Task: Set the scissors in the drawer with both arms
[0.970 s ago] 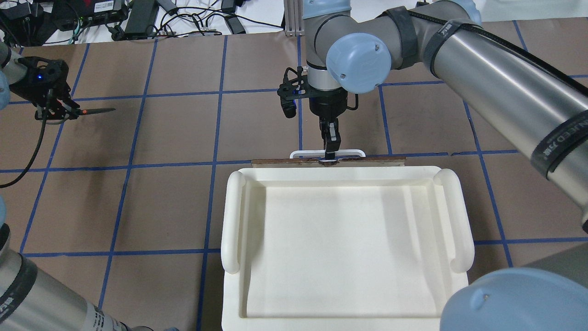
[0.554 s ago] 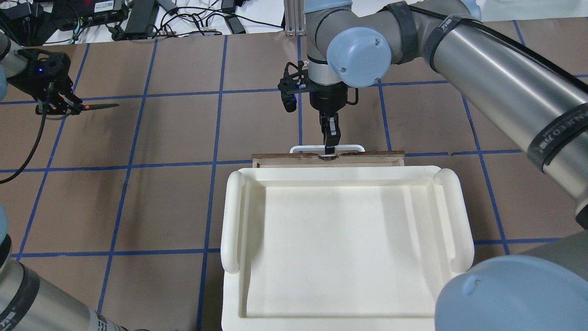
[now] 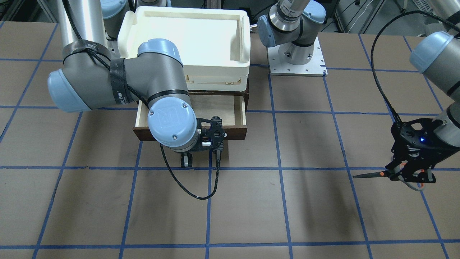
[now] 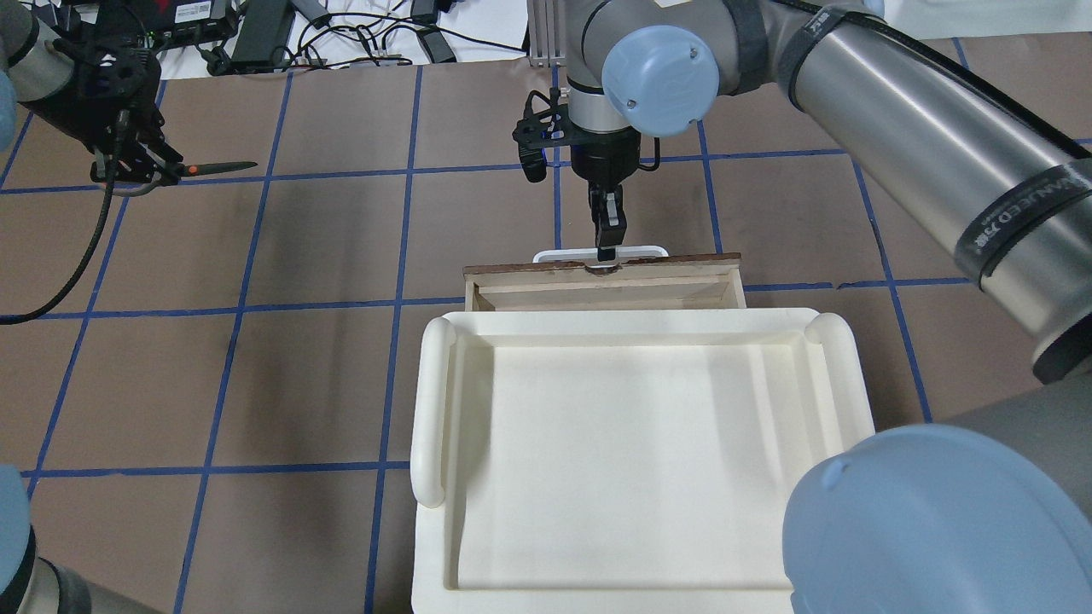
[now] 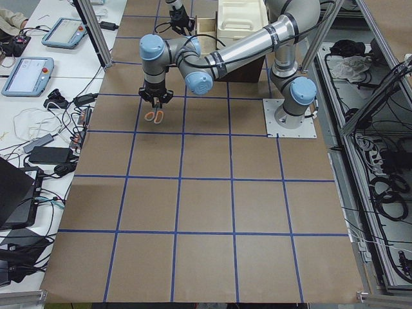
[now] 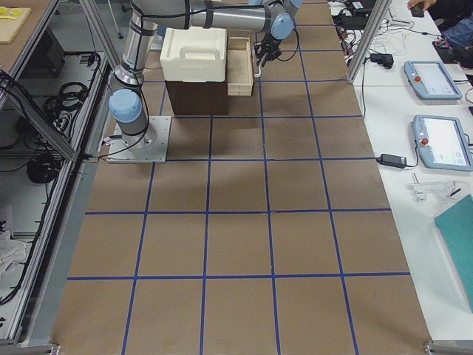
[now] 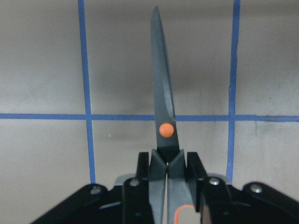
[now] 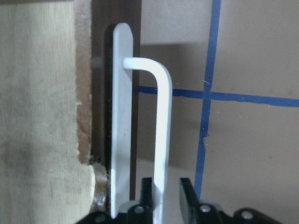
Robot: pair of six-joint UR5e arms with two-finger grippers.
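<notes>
Next, my right gripper lets go of the drawer's white handle just short of the blue line along the drawer front (image 3: 194, 153) (image 8: 178, 163).
My left gripper (image 4: 164, 167) is shut on the handles of the scissors (image 4: 213, 166) and holds them above the table at the far left, blades pointing right. The left wrist view shows the dark blades and orange pivot dot of the scissors (image 7: 163, 107) sticking out of the gripper (image 7: 167, 169). My right gripper (image 4: 607, 253) is hooked loosely on the white bar handle (image 4: 559, 253) of the drawer (image 4: 682, 288), its fingers a little apart. The drawer is partly pulled out, and a strip of its pale interior shows. The right wrist view shows the gripper's (image 8: 163, 189) fingers on either side of the handle (image 8: 163, 116), with a gap between the handle and the right finger.
A cream-white plastic tray (image 4: 433, 401) sits on top of the dark cabinet and covers the rear of the drawer. The right arm's wrist (image 3: 165, 122) hangs over the drawer's front in the front-facing view. Cables and power supplies (image 4: 256, 34) lie beyond the far table edge.
The right gripper has pulled the drawer farther out, away from the robot. The left gripper has carried the scissors farther from the robot and a little to the right.
</notes>
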